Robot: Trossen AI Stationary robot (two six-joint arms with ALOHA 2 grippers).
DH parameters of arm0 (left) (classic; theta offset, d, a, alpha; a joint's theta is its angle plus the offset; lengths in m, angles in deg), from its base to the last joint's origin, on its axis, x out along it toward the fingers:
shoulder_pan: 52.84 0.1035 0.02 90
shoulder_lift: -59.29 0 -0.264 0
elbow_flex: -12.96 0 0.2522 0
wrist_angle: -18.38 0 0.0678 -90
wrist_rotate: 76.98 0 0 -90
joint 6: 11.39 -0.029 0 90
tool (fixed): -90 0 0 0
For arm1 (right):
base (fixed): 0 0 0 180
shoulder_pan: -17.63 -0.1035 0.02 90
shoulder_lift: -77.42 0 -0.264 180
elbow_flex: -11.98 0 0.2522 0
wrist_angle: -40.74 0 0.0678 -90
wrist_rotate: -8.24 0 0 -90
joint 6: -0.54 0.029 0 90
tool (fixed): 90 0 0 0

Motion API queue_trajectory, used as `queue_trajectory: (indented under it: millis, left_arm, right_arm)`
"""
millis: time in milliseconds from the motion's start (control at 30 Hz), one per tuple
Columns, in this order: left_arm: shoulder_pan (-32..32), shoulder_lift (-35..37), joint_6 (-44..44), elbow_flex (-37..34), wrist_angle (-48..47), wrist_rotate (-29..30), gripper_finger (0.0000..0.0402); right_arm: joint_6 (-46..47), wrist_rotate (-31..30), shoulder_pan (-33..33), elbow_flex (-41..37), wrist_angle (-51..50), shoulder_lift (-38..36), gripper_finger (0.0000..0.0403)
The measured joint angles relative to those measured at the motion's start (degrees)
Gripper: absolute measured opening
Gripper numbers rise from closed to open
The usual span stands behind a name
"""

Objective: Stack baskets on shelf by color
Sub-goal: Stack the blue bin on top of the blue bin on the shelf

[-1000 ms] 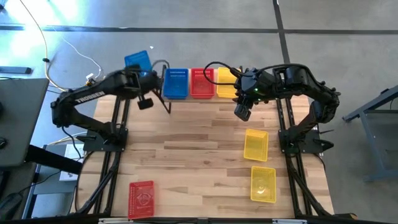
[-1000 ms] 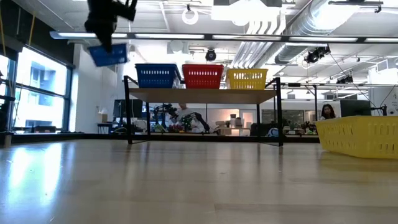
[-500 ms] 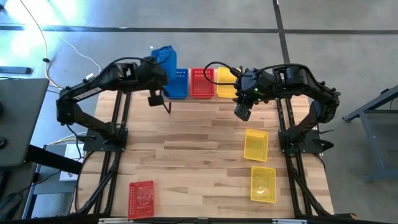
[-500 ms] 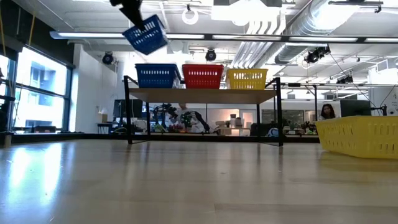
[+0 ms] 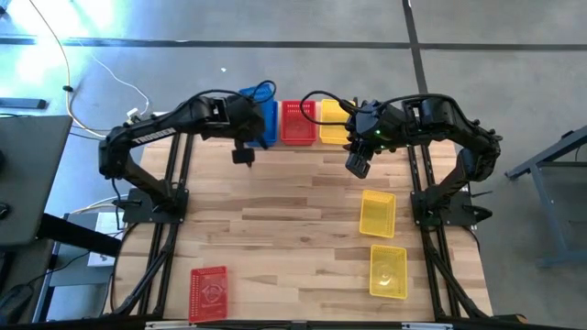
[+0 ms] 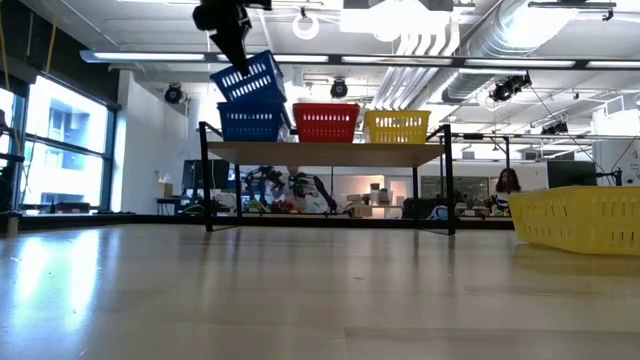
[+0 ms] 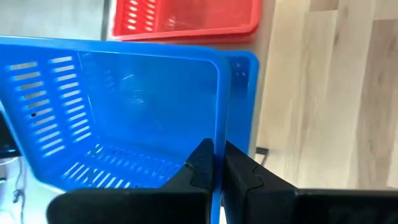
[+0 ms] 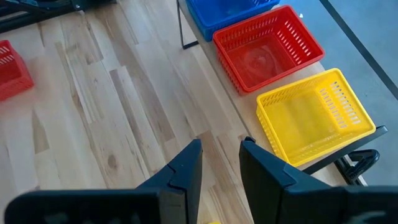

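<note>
Next, I rest the slanting blue basket on the shelf's blue basket with my left gripper, then take hold of its near edge (image 7: 220,112) again and level it.
My left gripper (image 6: 238,62) is shut on a blue basket (image 6: 250,78) and holds it tilted just above the blue basket (image 6: 250,122) that stands on the shelf (image 6: 325,153). In the high view the held basket (image 5: 260,95) covers most of that one. A red basket (image 5: 297,123) and a yellow basket (image 5: 332,123) stand beside it on the shelf. My right gripper (image 8: 221,149) is open and hovers over the table in front of the shelf's yellow end (image 5: 357,165). My left gripper holds the blue basket by one side wall (image 7: 219,134), pinched with one finger (image 7: 203,163) inside and one outside. The fingers slant down from above. The basket hangs tilted, its low edge (image 6: 226,99) at the rim of the shelf's blue basket; whether they touch, I cannot tell.
Two yellow baskets (image 5: 377,213) (image 5: 387,270) lie on the table's right side. A red basket (image 5: 209,293) sits near the near-left corner. The table's middle is bare wood. People and equipment show in the room behind the shelf.
My left gripper has carried the blue basket from beyond the shelf's left end toward the right, to a place over the shelf's blue basket. The basket has tipped on the way and now hangs slanted just above that one.
</note>
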Motion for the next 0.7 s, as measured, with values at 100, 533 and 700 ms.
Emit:
queue_trajectory:
  millis: [100,533,700]
  left_arm:
    - [0.0,-0.7,1.0,0.0,-0.1,-0.4,0.0]
    - [0.2,-3.5,1.9,0.0,-0.1,-1.3,0.0005]
    - [0.3,-3.4,2.4,0.0,-0.1,-1.3,0.0013]
  right_arm:
    - [0.0,0.0,0.0,0.0,0.0,0.0,0.0094]
    - [0.0,0.0,0.0,0.0,-0.2,0.0,0.0094]
    - [0.0,0.0,0.0,0.0,-0.5,0.0,0.0094]
